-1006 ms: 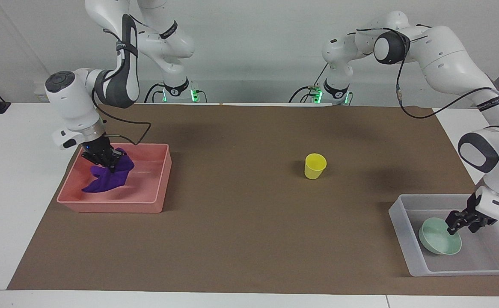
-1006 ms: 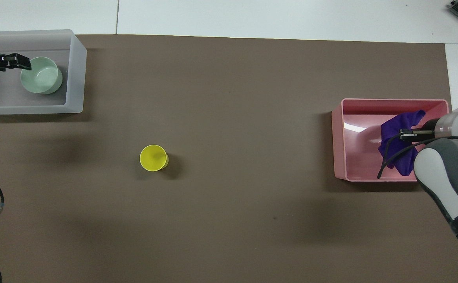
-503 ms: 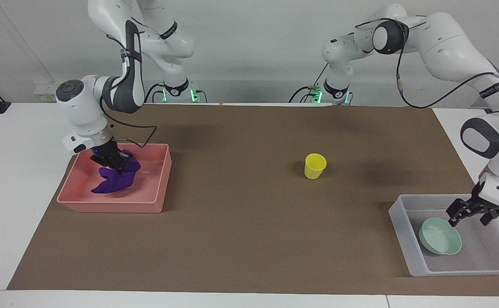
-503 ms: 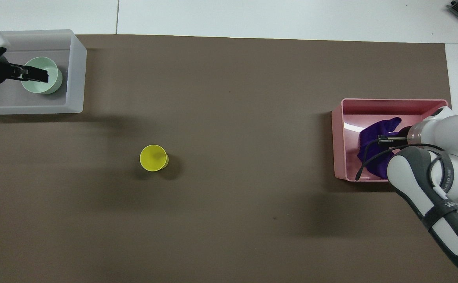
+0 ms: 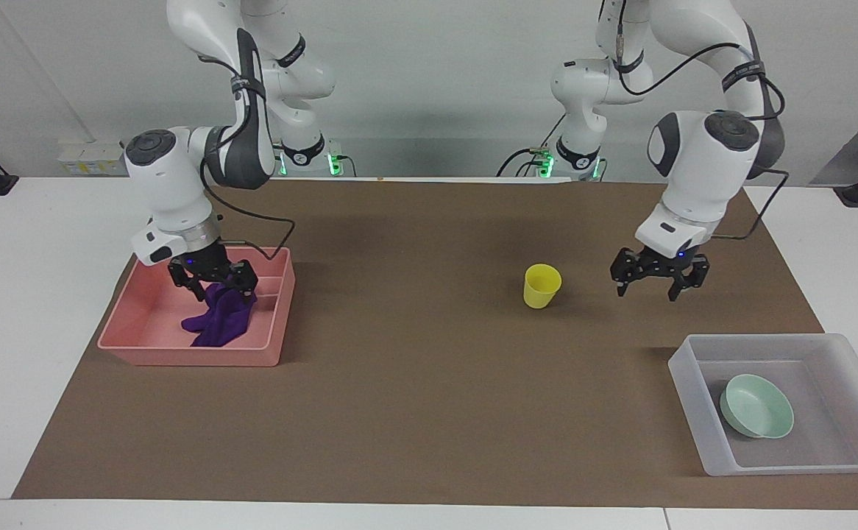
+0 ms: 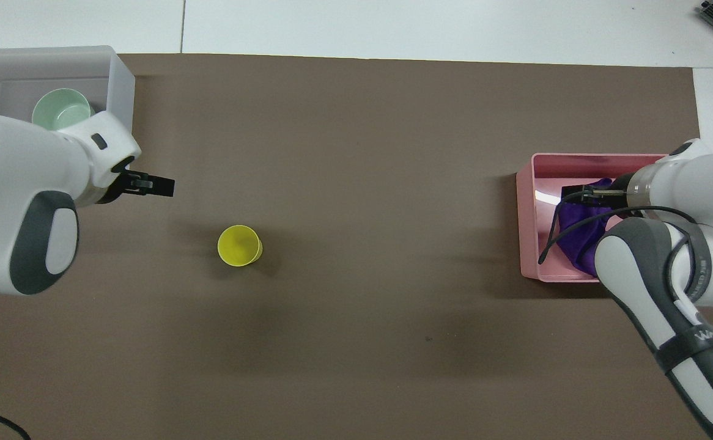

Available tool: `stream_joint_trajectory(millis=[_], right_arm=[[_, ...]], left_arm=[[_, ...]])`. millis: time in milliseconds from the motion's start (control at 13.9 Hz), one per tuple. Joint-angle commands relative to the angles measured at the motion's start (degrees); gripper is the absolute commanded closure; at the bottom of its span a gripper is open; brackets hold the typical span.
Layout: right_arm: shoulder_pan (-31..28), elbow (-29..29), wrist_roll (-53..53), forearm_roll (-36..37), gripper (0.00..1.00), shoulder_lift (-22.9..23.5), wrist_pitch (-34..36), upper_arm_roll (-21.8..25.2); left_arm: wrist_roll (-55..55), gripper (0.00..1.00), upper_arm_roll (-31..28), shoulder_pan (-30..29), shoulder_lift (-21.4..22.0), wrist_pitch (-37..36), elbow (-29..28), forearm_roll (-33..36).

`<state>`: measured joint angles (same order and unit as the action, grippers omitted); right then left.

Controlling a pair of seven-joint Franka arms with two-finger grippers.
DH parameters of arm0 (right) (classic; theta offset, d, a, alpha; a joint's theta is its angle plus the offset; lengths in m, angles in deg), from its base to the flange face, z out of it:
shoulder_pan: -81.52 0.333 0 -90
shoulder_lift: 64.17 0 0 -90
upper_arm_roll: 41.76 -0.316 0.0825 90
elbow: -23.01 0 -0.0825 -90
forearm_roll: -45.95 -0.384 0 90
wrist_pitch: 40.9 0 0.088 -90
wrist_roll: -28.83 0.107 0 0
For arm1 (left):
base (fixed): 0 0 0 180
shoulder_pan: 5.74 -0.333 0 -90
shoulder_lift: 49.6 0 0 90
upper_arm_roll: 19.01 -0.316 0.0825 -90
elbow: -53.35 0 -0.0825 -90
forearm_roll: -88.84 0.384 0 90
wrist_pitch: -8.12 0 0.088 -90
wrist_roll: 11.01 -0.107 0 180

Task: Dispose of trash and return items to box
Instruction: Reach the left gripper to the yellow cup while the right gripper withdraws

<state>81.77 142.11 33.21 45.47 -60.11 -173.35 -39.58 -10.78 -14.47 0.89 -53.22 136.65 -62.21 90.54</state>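
The yellow cup's rim [image 6: 222, 238] on its near side is next for my left gripper to go to and close on, because the cup belongs in the clear box.
The purple cloth [image 5: 217, 322] [image 6: 576, 235] lies crumpled in the pink bin [image 5: 193, 358] [image 6: 526, 226] at the right arm's end of the table. Just above it hangs my right gripper [image 5: 213, 284] [image 6: 576, 194], open, with the cloth's top fold between its fingers. A yellow cup [image 5: 542, 285] [image 6: 240, 245] stands upright on the brown mat. My left gripper [image 5: 658, 284] [image 6: 156, 185] hovers open and empty over the mat beside the cup, toward the left arm's end. The mint-green bowl [image 5: 757, 415] [image 6: 60, 109] rests in the clear box [image 5: 688, 383] [image 6: 121, 79].
A brown mat [image 5: 414, 397] covers most of the white table. The left arm's body hides part of the clear box in the overhead view. The right arm's cable [image 5: 267, 246] droops over the pink bin's rim.
My left gripper rose away from the bowl in the box and swung over the mat beside the cup. My right gripper opened and the cloth dropped into the pink bin.
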Motion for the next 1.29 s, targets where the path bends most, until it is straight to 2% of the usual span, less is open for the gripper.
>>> stream_joint_trajectory(millis=[0,287,503,575,646,790,862,1221], right_arm=[[1.2,-4.0,5.3,1.7,0.0,-2.7,7.0,-0.6],[2.3,-15.7,6.6,1.7,0.0,-4.9,23.8,-0.7],[1.9,-19.9,6.0,1.7,0.0,-7.1,29.7,-0.5],[1.6,-21.2,5.9,1.7,0.0,-7.7,32.0,-0.5],[1.5,-23.2,5.6,1.7,0.0,-8.0,34.9,-0.1],[1.1,-28.0,2.9,1.7,0.0,-7.9,40.7,0.3],[0.9,-29.9,1.4,1.6,0.0,-7.4,42.4,0.5],[0.6,-27.8,1.1,1.5,0.0,-8.5,43.9,0.5]], left_arm=[[4.8,0.0,-0.9,4.9,2.8,4.8,-7.8,0.5],[8.8,0.0,-0.9,9.0,2.6,9.3,-11.8,0.5],[9.1,0.0,-0.9,10.9,2.8,12.4,-15.4,0.5],[10.0,0.03,-0.8,11.0,2.7,13.1,-16.1,0.5],[10.9,0.23,-0.8,11.4,2.7,14.4,-16.8,0.5],[13.6,1.0,-0.9,11.7,2.7,15.2,-17.4,0.5],[15.0,1.0,-0.9,11.7,2.7,15.1,-17.4,0.5],[15.2,1.0,-0.9,11.5,2.7,12.2,-15.1,0.5]])
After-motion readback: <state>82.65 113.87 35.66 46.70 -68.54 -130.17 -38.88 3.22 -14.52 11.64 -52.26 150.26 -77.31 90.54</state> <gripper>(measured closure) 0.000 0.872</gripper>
